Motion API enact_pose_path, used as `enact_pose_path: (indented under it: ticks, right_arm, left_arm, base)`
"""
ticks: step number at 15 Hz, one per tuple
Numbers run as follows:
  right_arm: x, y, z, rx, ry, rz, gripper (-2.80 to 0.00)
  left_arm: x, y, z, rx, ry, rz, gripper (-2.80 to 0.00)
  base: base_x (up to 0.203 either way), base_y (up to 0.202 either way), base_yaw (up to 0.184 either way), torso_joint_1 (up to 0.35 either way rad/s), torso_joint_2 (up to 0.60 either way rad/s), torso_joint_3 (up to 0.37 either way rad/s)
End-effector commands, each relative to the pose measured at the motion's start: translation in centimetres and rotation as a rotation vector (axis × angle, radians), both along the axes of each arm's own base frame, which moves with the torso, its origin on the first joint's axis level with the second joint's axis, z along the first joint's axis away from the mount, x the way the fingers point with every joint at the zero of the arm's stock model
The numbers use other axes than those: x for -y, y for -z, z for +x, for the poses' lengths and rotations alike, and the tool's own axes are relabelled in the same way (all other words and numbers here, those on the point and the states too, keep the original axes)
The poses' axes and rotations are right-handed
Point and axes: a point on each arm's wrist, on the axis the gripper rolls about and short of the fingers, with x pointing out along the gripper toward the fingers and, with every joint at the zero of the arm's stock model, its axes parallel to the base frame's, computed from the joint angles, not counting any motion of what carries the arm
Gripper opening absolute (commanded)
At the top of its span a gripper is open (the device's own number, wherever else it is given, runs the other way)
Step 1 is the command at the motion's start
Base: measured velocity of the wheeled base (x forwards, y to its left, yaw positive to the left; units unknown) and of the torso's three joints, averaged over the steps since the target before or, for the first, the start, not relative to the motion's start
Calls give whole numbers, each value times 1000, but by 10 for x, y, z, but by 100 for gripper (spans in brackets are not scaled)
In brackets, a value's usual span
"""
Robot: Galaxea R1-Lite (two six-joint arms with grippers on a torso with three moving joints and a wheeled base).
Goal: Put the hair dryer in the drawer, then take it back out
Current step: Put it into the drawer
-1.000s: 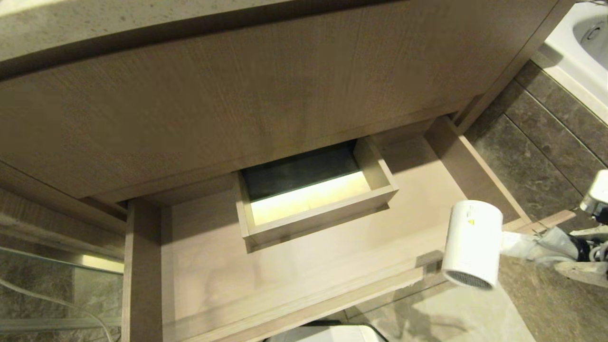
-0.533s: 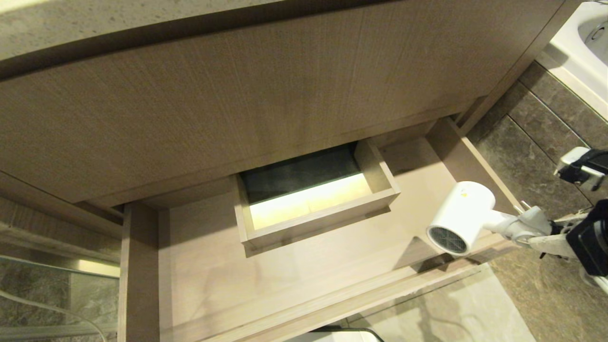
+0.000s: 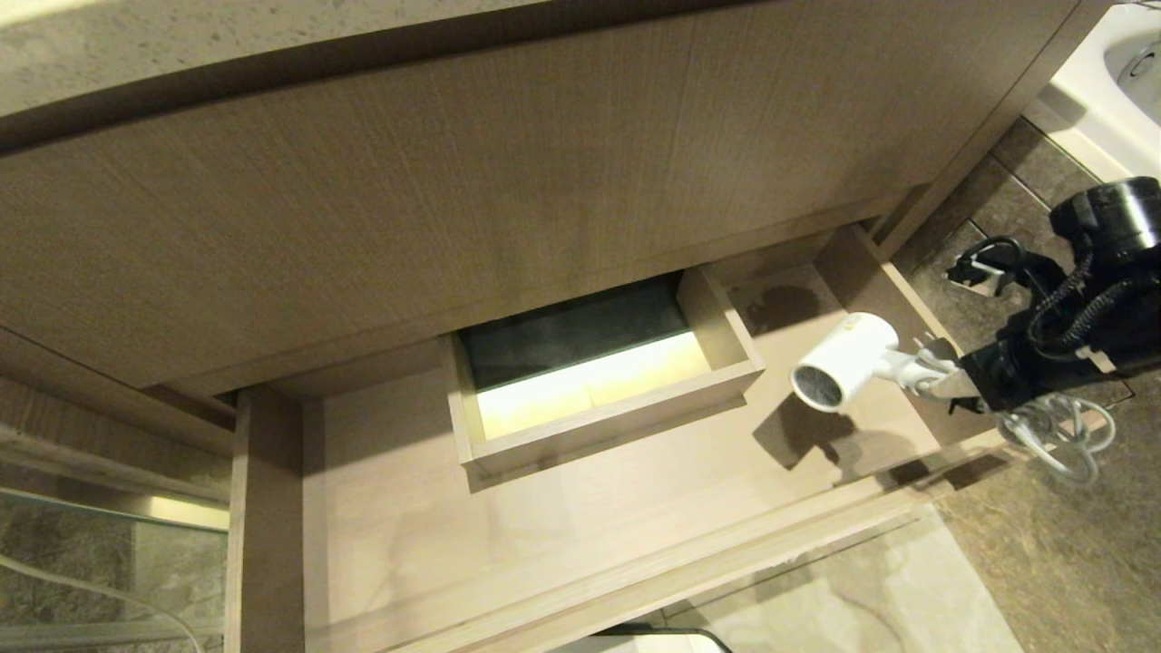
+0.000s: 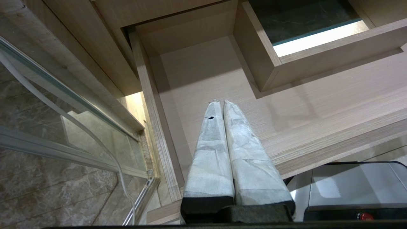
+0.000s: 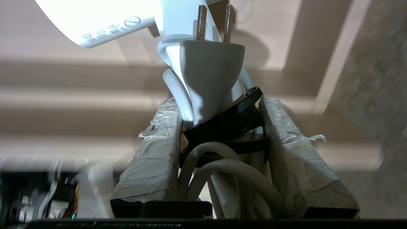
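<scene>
Next, I let go of the hair dryer with my right gripper on the bottom of the drawer, between the boxed cut-out and the tub-side [image 3: 829, 365].
The drawer [image 3: 580, 526] is pulled open below the cabinet, its boxed cut-out [image 3: 599, 381] in the middle. The white hair dryer [image 3: 843, 358] hangs over the drawer's right end, barrel grille facing left, casting a shadow on the drawer floor. My right gripper [image 3: 934, 374] comes in from the right and is shut on the dryer's handle and bundled cord. In the right wrist view the hair dryer [image 5: 95, 22] shows beyond the plug [image 5: 210, 73], which sticks out between the right gripper's [image 5: 219, 105] fingers. My left gripper [image 4: 222, 101] is shut and empty, over the drawer's [image 4: 318, 105] left front.
A taller wood-grain panel [image 3: 453, 209] and a stone counter edge [image 3: 136, 45] overhang the drawer's back. A white tub [image 3: 1107, 82] is at the far right. A glass panel [image 3: 91, 562] with a thin white cable [image 4: 95, 143] stands at the left. The robot's base [image 4: 349, 187] sits below the drawer front.
The right arm has carried the hair dryer from outside the drawer's front right corner inward over its right end and lower, and the barrel's grille has turned to face left.
</scene>
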Motion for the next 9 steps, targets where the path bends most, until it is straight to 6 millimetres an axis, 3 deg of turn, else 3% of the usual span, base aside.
enact_pose_path:
  ticks: [1,4,9]
  right_arm:
    - [22,23,55,-34,52,2,-280]
    - [43,39,93,4,95,-1,-280]
    - [48,71,124,26,104,23,-280]
  left_arm:
    - [0,0,0,-1,0,0,-280]
    - [0,0,0,-1,0,0,-280]
    - [0,0,0,-1,0,0,-280]
  base:
    - [0,0,0,0,0,0]
    - [0,0,0,0,0,0]
    - [0,0,0,0,0,0]
